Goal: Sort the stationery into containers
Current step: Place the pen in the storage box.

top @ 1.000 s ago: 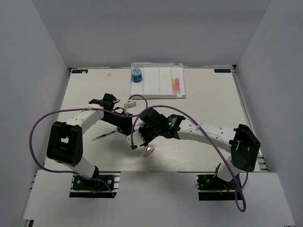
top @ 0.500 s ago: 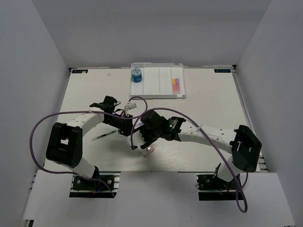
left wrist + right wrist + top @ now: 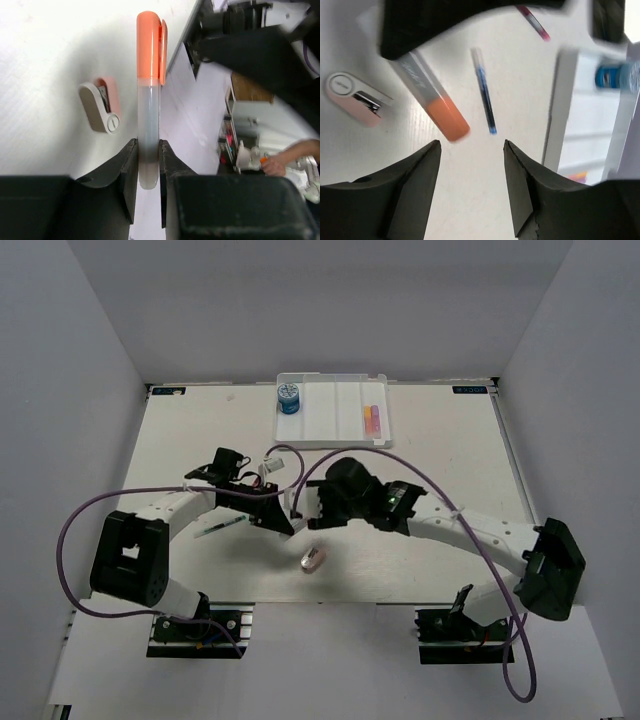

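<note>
Next, I release the orange-capped marker from my left gripper between the pink marker and the side [image 3: 383, 420] of the white tray.
My left gripper [image 3: 148, 150] is shut on the clear barrel of an orange-capped marker [image 3: 149, 85], which sticks straight out past the fingertips. A small pinkish staple remover [image 3: 100, 107] lies on the table just left of the marker; it also shows in the top view [image 3: 311, 560]. My right gripper [image 3: 472, 145] is open and empty above the table, facing the marker's orange cap [image 3: 445, 117]. A blue pen [image 3: 485, 97] and a red pen [image 3: 535, 22] lie beyond it. The white tray [image 3: 325, 420] at the far edge holds a blue roll [image 3: 289, 398] and orange and pink markers [image 3: 371, 420].
A thin dark pen [image 3: 222, 527] lies on the table under the left arm. Purple cables [image 3: 75, 530] loop around both arms. The two grippers [image 3: 295, 518] are close together at the table's middle. White walls enclose the table on three sides.
The right gripper has drawn back to the right and away from the staple remover. The left gripper has moved right and nearer the front, with the orange marker in it. The staple remover has stayed put.
</note>
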Robot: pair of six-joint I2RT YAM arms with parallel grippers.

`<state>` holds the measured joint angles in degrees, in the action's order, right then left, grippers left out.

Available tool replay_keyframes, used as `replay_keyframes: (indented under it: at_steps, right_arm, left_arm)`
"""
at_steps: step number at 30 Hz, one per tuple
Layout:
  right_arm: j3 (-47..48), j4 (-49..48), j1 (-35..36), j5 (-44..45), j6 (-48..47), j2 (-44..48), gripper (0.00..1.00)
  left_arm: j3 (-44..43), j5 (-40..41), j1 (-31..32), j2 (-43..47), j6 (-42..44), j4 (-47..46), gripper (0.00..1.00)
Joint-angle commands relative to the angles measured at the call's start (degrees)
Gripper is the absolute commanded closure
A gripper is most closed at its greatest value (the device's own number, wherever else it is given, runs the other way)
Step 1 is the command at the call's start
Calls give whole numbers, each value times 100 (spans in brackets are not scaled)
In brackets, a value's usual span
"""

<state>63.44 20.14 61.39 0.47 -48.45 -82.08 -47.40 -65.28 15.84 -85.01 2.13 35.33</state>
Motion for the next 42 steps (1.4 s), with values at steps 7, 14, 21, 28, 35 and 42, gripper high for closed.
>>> replay_keyframes:
  at_steps: [7,14,21,28,35,42]
  right_arm:
    - [80,392,-2031,270,2390,729,38]
    - [116,1317,-4186,-802,3929,334,39]
    - [-332,1212,-5583,-1741,4730,473,38]
    - [-403,1159,-5883,-2156,4713,869,38]
    - [-201,1334,-6041,-2525,4493,843,39]
    - [-341,1527,-6051,-2692,4195,957,42]
  left_arm:
    - [-15,1446,95,477,-2388,-2413,100]
    - [-2994,3440,718,-1058,-2789,-2743,100]
    - [-6743,5672,1552,-3257,-2420,-2547,100]
    - [-7408,7185,2343,-4295,-2227,-3338,100]
    - [-7855,8512,2609,-5314,-2481,-4181,100]
    - [-7820,8944,2749,-5763,-2428,-4737,100]
